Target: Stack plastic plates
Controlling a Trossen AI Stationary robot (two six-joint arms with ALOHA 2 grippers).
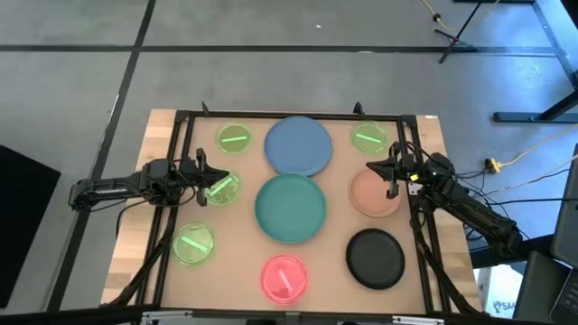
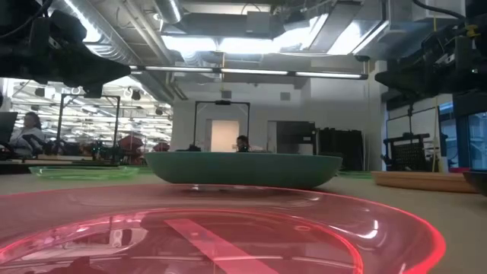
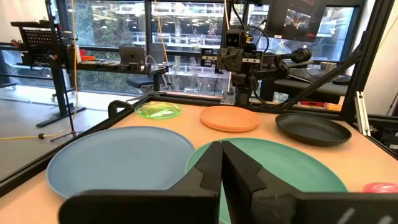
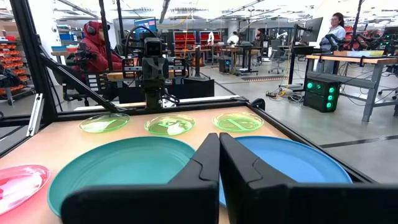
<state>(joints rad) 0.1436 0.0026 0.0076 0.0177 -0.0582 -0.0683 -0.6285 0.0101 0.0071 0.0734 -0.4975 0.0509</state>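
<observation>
Next, I bring my right gripper shut on the rim of the teal plate point(image 1: 317, 186), at the part that faces the gap between the blue plate and the peach plate.
Nine plates lie flat on the wooden table, the blue and teal ones touching and the others apart. The blue plate point(image 1: 298, 144) is at the far middle and the teal plate point(image 1: 290, 208) at the centre. The peach plate point(image 1: 375, 194) and black plate point(image 1: 376, 257) lie on the right, the pink plate point(image 1: 284, 277) at the near edge. Green plates point(image 1: 234, 138) point(image 1: 368, 137) point(image 1: 221, 188) point(image 1: 193, 244) lie at the far and left sides. My left gripper point(image 1: 211, 173) point(image 3: 221, 155) is shut, held above the middle-left green plate. My right gripper point(image 1: 383, 171) point(image 4: 219, 149) is shut, held above the peach plate's far rim.
A black metal frame point(image 1: 289, 115) runs around the table top, and its uprights stand at the sides. Bare wood shows between the plates and near the near-left corner point(image 1: 144, 280). In the low view the pink plate point(image 2: 213, 236) fills the foreground, with the teal plate point(image 2: 243, 167) behind it.
</observation>
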